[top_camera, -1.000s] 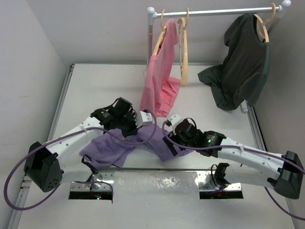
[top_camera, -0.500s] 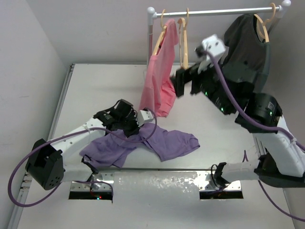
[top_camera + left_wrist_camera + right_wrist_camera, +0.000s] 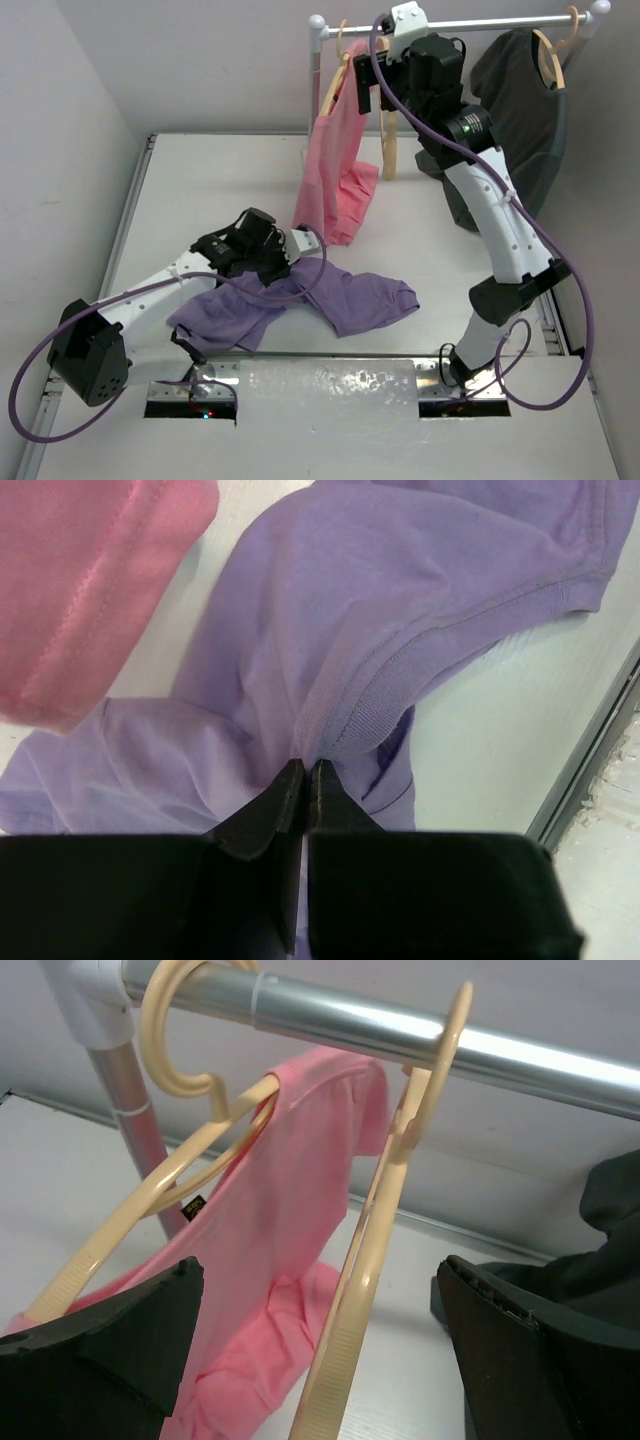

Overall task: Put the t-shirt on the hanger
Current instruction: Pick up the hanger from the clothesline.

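Note:
The robot's right gripper needs to close on the near arm (image 3: 382,66) (image 3: 360,1285) of the empty tan hanger, slightly below the hanger's hook.
The lavender t-shirt (image 3: 345,300) lies crumpled on the table and fills the left wrist view (image 3: 400,610). My left gripper (image 3: 288,262) is shut on a fold of it by the ribbed collar (image 3: 308,767). The empty tan hanger (image 3: 387,135) hangs on the rail between the pink and dark grey shirts. My right gripper (image 3: 377,85) is raised to the rail and open. In the right wrist view the hanger's arm (image 3: 385,1220) hangs between the spread fingers of my right gripper (image 3: 318,1290), touching neither.
A pink shirt (image 3: 335,170) hangs on its own tan hanger at the rail's left end, by the rack post (image 3: 316,85). A dark grey shirt (image 3: 510,130) hangs at the right end. The metal rail (image 3: 400,1030) runs just above my right gripper.
My right arm has let go of the t-shirt on the table and swung up to the rail, open at the empty hanger. My left gripper has stayed shut on the t-shirt.

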Action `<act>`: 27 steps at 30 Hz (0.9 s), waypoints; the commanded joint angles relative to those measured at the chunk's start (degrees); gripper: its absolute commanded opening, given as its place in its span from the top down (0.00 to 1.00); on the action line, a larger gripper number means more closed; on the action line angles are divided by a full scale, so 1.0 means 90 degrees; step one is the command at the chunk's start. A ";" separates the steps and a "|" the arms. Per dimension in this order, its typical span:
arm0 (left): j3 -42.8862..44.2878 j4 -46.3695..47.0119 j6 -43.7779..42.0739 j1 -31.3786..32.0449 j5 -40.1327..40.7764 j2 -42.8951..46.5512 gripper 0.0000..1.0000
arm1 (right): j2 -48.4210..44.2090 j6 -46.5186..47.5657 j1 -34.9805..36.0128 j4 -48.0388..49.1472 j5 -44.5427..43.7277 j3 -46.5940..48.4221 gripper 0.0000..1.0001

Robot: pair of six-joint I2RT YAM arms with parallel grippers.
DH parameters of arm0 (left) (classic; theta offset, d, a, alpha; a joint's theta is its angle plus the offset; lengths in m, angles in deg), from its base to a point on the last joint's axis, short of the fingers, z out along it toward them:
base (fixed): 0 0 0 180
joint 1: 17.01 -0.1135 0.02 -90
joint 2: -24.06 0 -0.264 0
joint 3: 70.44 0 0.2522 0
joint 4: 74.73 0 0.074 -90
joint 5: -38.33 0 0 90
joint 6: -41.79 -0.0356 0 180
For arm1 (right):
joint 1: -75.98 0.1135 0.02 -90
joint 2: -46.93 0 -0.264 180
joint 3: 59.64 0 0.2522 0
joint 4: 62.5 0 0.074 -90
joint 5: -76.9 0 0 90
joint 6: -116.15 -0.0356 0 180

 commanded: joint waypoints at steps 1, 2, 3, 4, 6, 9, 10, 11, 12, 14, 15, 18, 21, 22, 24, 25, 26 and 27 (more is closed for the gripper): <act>-0.0036 0.0283 -0.0007 0.0044 -0.0062 0.0236 1.00 | -0.0245 0.0015 -0.0198 0.0510 0.0487 0.0036 0.04; -0.0056 0.0303 0.0003 0.0044 -0.0082 0.0236 1.00 | -0.0245 -0.0073 -0.0277 0.0510 0.0370 -0.0072 0.04; -0.0066 0.0322 0.0022 0.0044 -0.0101 0.0236 1.00 | -0.0245 -0.0122 -0.0345 0.0529 0.0243 -0.0179 0.06; -0.0085 0.0342 0.0032 0.0044 -0.0121 0.0236 1.00 | -0.0216 -0.0122 -0.0404 0.0530 -0.0106 -0.0325 0.06; -0.0085 0.0352 0.0052 0.0044 -0.0131 0.0265 1.00 | -0.0070 0.0072 -0.0463 0.0267 -0.0606 -0.0239 0.07; -0.0046 0.0303 0.0042 0.0044 -0.0150 0.0304 1.00 | 0.0213 0.0210 -0.0541 0.0100 -0.0123 -0.0141 0.10; -0.0056 0.0303 0.0023 0.0044 -0.0131 0.0304 1.00 | 0.0281 0.0219 -0.0551 0.0090 0.0354 -0.0103 0.12; -0.0075 0.0322 0.0023 0.0044 -0.0121 0.0295 1.00 | 0.0446 0.0152 -0.0551 0.0013 0.0436 -0.0034 0.14; -0.0076 0.0342 -0.0006 0.0054 -0.0102 0.0304 1.00 | 0.0535 0.0103 -0.0551 -0.0056 0.0447 0.0053 0.16; -0.0115 0.0391 -0.0026 0.0044 -0.0063 0.0295 1.00 | 0.0614 0.0054 -0.0551 -0.0105 0.0379 0.0142 0.21; -0.0124 0.0391 -0.0026 0.0044 -0.0053 0.0304 1.00 | 0.0566 0.0054 -0.0541 -0.0047 0.0359 0.0094 0.22; -0.0183 0.0371 -0.0007 0.0044 -0.0072 0.0295 1.00 | 0.0419 0.0093 -0.0551 0.0226 0.0203 -0.0219 0.29; -0.0241 0.0410 0.0003 0.0044 -0.0063 0.0304 1.00 | 0.0555 0.0083 -0.0600 0.0227 0.0281 -0.0239 0.39; -0.0251 0.0411 0.0003 0.0044 -0.0043 0.0304 1.00 | 0.0614 0.0093 -0.0610 0.0208 0.0271 -0.0200 0.43; -0.0232 0.0420 0.0003 0.0044 -0.0014 0.0304 1.00 | 0.0711 0.0093 -0.0629 0.0139 0.0135 -0.0171 0.62; -0.0232 0.0420 0.0013 0.0044 -0.0004 0.0314 1.00 | 0.0712 0.0073 -0.0629 0.0139 0.0086 -0.0180 0.71; -0.0232 0.0411 0.0003 0.0044 0.0006 0.0314 1.00 | 0.0683 0.0054 -0.0629 0.0139 0.0056 -0.0190 0.78; -0.0232 0.0411 0.0003 0.0044 0.0015 0.0324 1.00 | 0.0596 0.0044 -0.0629 0.0149 0.0017 -0.0219 0.88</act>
